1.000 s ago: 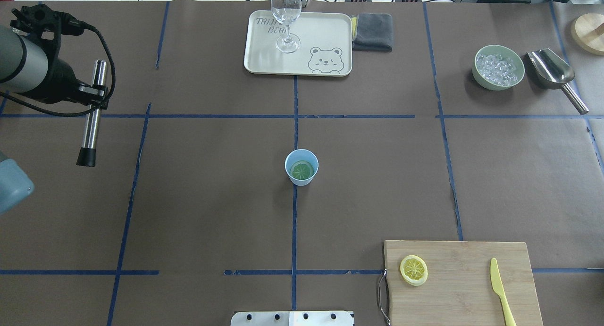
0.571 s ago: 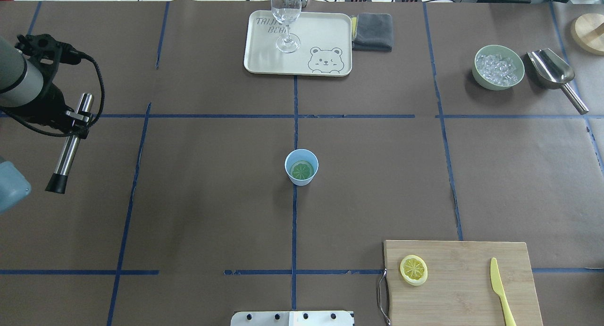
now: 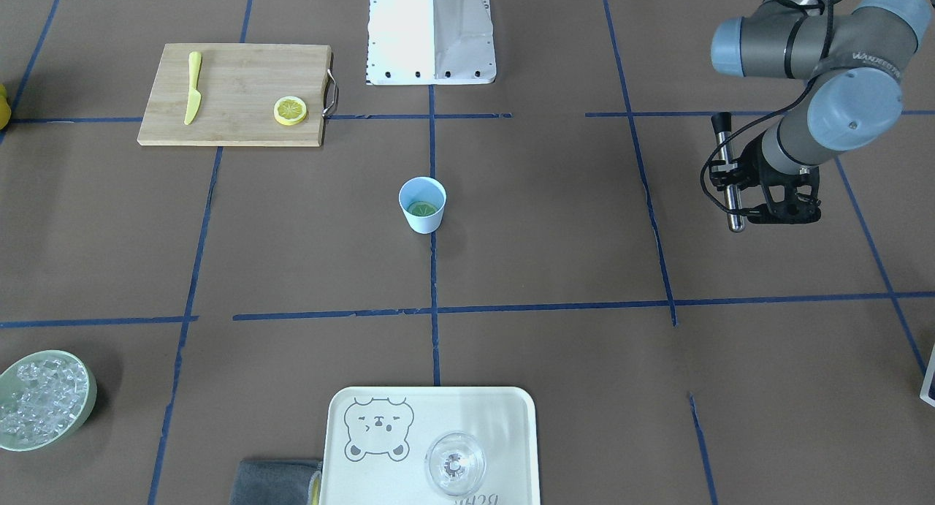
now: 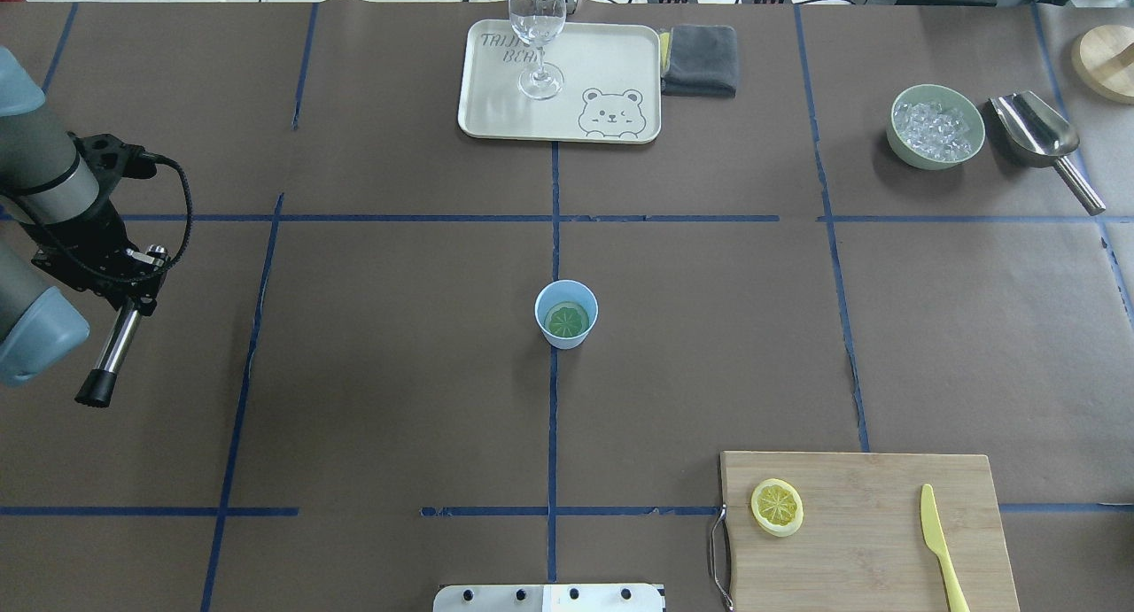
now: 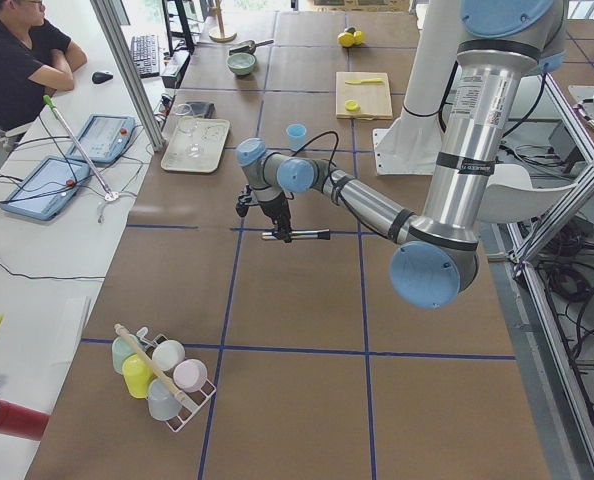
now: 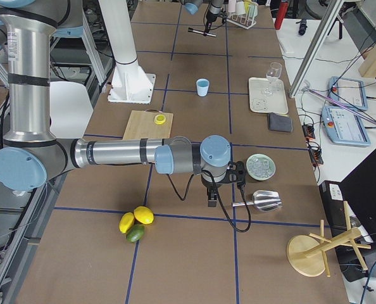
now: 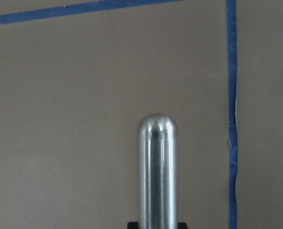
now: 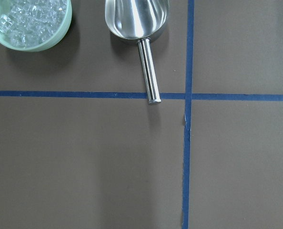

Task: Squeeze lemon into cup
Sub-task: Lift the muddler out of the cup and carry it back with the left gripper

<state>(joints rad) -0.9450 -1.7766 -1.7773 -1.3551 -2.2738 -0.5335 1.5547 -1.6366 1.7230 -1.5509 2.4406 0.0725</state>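
Observation:
Next, I set the steel rod down with my left gripper on the bare table (image 3: 760,214) between the long slanting blue tape lines.
The pale-blue cup (image 4: 566,313) stands upright at the table's middle, also in the front view (image 3: 422,204). A green lime slice (image 4: 567,320) lies flat inside it. A yellow lemon slice (image 4: 777,507) lies on the cutting board (image 4: 886,541). My left gripper (image 4: 135,282) is far left of the cup, shut on a steel rod with a black tip (image 4: 111,355); the rod shows in the lower middle of the left wrist view (image 7: 156,171). My right gripper (image 6: 211,201) shows only in the right side view, near the ice scoop; I cannot tell if it is open.
A yellow plastic knife (image 4: 939,541) lies on the board. A bear tray (image 4: 611,63) with a wine glass (image 4: 537,36) and a grey cloth (image 4: 700,58) are at the far edge. A green bowl of ice (image 4: 936,126) and a steel scoop (image 4: 1041,138) are far right.
My left arm has drawn back toward the robot's side of the table with the steel rod still held. The cup and both fruit slices have not moved.

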